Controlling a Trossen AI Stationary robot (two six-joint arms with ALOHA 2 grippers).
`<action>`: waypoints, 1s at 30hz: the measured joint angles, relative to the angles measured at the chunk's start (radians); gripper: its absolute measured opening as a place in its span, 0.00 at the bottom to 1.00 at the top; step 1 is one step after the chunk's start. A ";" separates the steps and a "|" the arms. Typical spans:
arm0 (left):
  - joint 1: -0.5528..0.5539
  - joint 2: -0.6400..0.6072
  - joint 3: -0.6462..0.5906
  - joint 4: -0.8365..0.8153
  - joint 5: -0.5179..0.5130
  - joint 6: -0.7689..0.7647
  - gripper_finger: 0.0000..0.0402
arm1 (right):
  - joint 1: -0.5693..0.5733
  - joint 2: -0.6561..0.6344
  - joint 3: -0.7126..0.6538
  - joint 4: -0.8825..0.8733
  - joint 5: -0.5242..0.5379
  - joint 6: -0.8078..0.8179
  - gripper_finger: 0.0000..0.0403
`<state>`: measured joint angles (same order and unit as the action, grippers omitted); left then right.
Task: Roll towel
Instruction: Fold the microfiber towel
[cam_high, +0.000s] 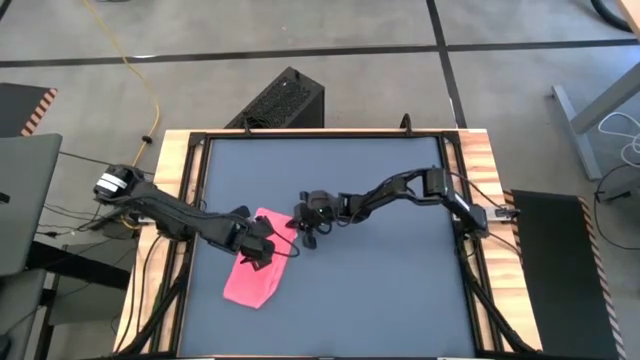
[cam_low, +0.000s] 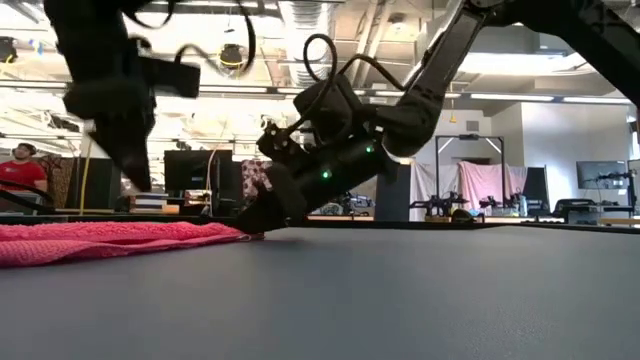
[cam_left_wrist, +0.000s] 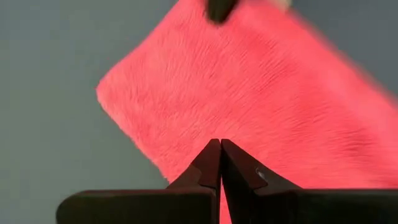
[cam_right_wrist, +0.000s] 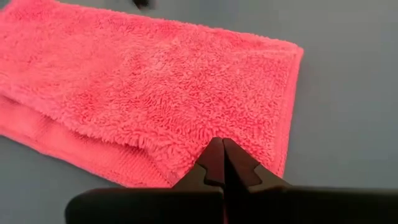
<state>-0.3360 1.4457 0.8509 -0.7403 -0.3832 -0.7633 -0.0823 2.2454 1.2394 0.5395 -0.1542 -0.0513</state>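
Observation:
My left gripper is closed and empty above the bright pink towel, so it should open next and move to one end of the towel on the grey tabletop (cam_high: 301, 231).
The bright pink towel (cam_high: 250, 285) lies folded into a narrow strip on the dark grey tabletop (cam_high: 380, 290), left of centre, with one end pointing toward the far edge. My left gripper (cam_left_wrist: 221, 143) is shut and hangs above the strip's middle; in the low view it (cam_low: 140, 185) is clear of the cloth (cam_low: 90, 242). My right gripper (cam_right_wrist: 222, 142) is shut and reaches in low from the right. Its tip (cam_low: 255, 228) is at the towel's far end (cam_high: 270, 218). My right gripper's shut fingertips (cam_right_wrist: 214, 155) meet the towel (cam_right_wrist: 205, 134) close to its short end, at the long edge. They slant down from the table's right. Whether they grip it, press or only graze, I cannot tell. The rest of the towel lies flat on the table.
Bare dark tabletop spreads right of and in front of the towel. Wooden rails (cam_high: 170, 200) and a black frame border the table. A black box (cam_high: 285, 100) stands beyond the far edge. A person in red (cam_low: 20, 172) sits in the room behind.

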 joint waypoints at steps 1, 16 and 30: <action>-0.011 -0.012 0.006 0.013 0.001 -0.006 0.00 | -0.002 -0.003 0.001 -0.024 0.003 0.003 0.03; -0.257 0.093 -0.102 0.237 0.035 -0.336 0.00 | 0.011 -0.146 -0.097 -0.278 0.092 0.044 0.03; 0.020 0.146 -0.115 0.289 -0.101 0.052 0.00 | 0.057 -0.525 -0.581 -0.210 0.144 0.228 0.03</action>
<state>-0.3157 1.5918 0.7362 -0.4516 -0.4839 -0.7109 -0.0250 1.7202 0.6581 0.3292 -0.0100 0.1763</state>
